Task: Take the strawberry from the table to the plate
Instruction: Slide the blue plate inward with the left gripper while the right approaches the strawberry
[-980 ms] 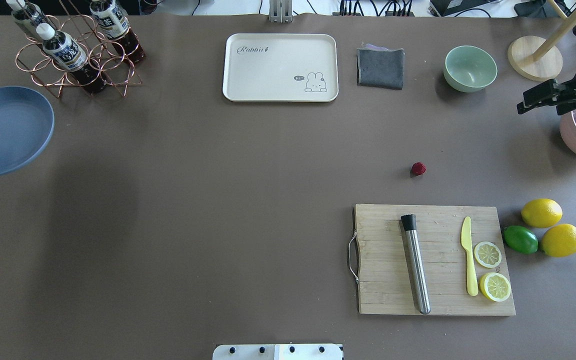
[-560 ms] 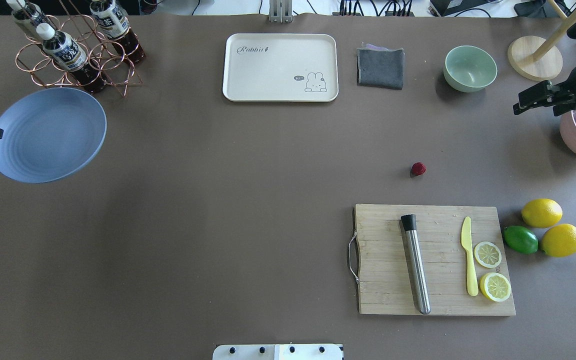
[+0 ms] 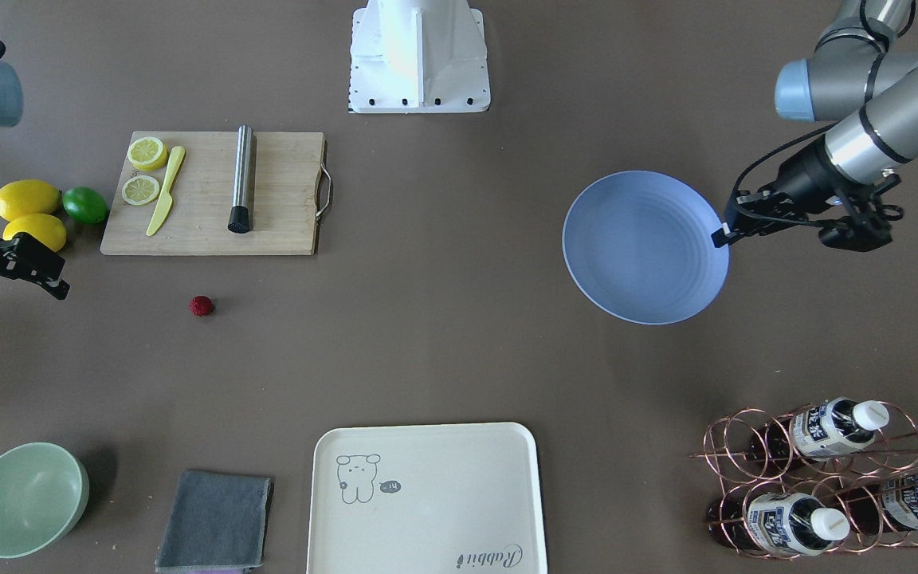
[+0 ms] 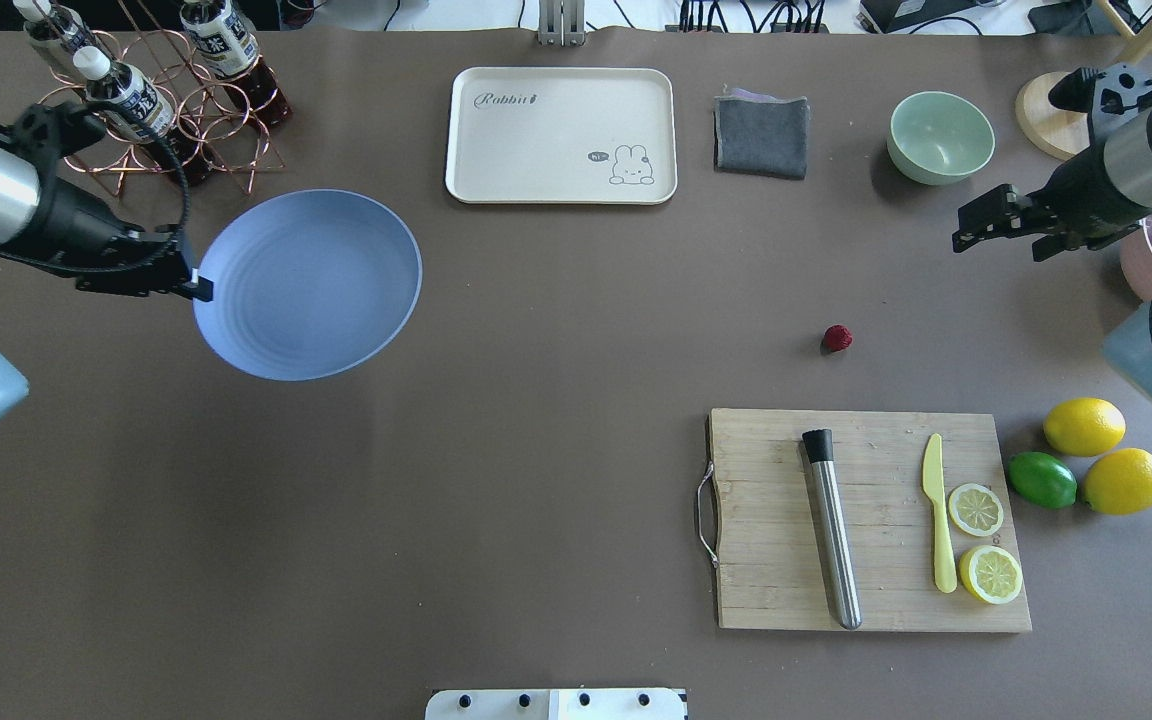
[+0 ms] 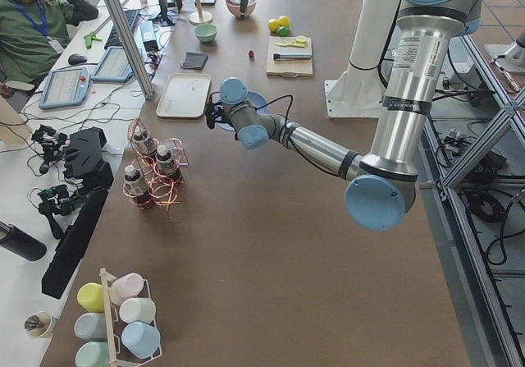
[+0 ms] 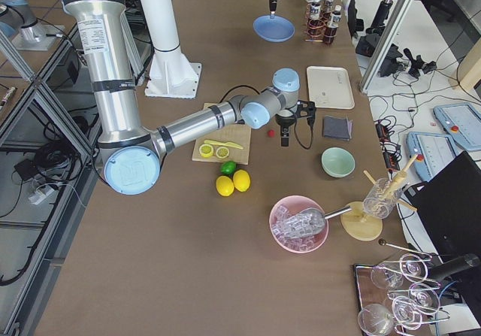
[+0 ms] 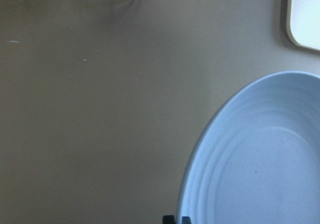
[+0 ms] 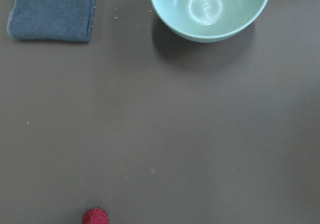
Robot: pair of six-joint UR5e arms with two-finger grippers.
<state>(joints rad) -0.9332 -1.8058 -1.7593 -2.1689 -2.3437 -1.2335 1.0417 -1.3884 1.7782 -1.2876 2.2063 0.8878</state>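
Next, my left gripper sets down and lets go of the blue plate on the table (image 3: 421,257) between the white mount and the cream tray.
The strawberry (image 4: 837,338) (image 3: 202,305), small and dark red, lies on the bare table (image 4: 556,400) just beyond the cutting board; it also shows at the bottom edge of the right wrist view (image 8: 95,217). My left gripper (image 4: 198,285) (image 3: 720,235) is shut on the rim of the blue plate (image 4: 308,285) (image 3: 645,247) (image 7: 260,164) and holds it above the table's left half. My right gripper (image 4: 981,222) (image 3: 22,285) hangs open and empty to the right of the strawberry and beyond it, well clear of it.
A wooden cutting board (image 4: 866,520) carries a steel muddler, a yellow knife and lemon slices. Lemons (image 4: 1084,425) and a lime sit to its right. Along the far side stand a green bowl (image 4: 940,137), grey cloth (image 4: 761,135), cream tray (image 4: 561,135) and bottle rack (image 4: 156,110).
My left arm has carried the plate rightward from the table's left edge towards the middle. My right gripper has moved left, closer to the strawberry. The strawberry has not moved.
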